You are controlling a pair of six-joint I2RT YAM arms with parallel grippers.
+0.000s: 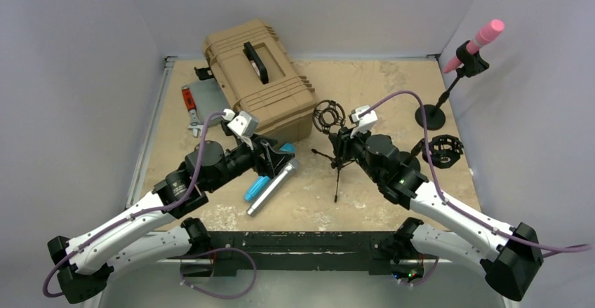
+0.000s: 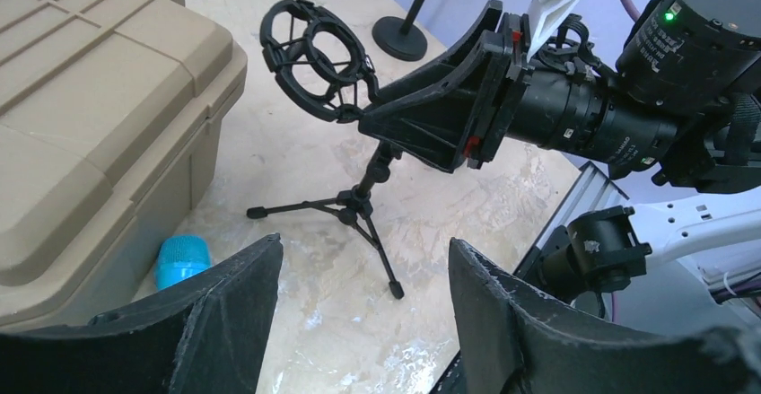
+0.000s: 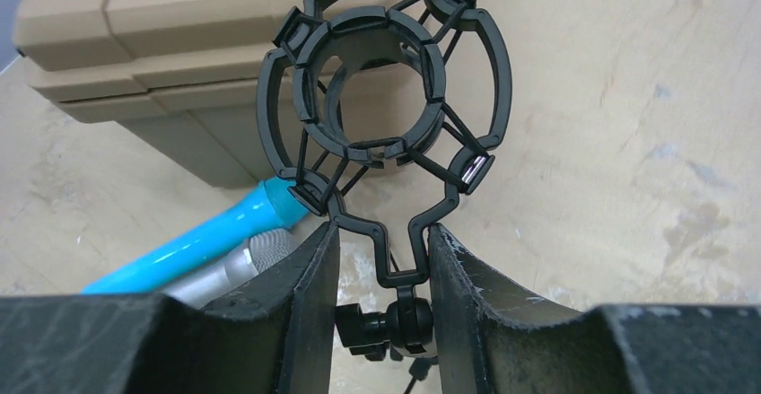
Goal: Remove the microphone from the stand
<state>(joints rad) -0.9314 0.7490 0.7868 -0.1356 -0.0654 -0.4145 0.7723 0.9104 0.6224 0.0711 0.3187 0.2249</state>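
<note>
My right gripper is going to set the black tripod stand down on the table (image 1: 333, 99) between the tan hard case and the pink microphone's stand.
A black tripod stand (image 1: 339, 175) carries an empty ring-shaped shock mount (image 1: 328, 116). My right gripper (image 1: 338, 139) is shut on the mount's bracket just below the ring; both jaws press on it in the right wrist view (image 3: 383, 259), where the ring (image 3: 305, 89) holds nothing. A silver microphone (image 1: 272, 187) lies flat on the table beside a blue one (image 1: 254, 189). My left gripper (image 1: 277, 155) hovers over their heads, open and empty (image 2: 363, 268). In the left wrist view, the stand (image 2: 359, 205) stands ahead of it. A pink microphone (image 1: 484, 38) sits in a second stand (image 1: 431, 115) at the back right.
A tan hard case (image 1: 259, 76) stands at the back left, close to the microphones and the tripod. A grey and red tool (image 1: 193, 101) lies left of it. Another shock mount on a round base (image 1: 442, 149) sits right of my right arm. Walls enclose the table.
</note>
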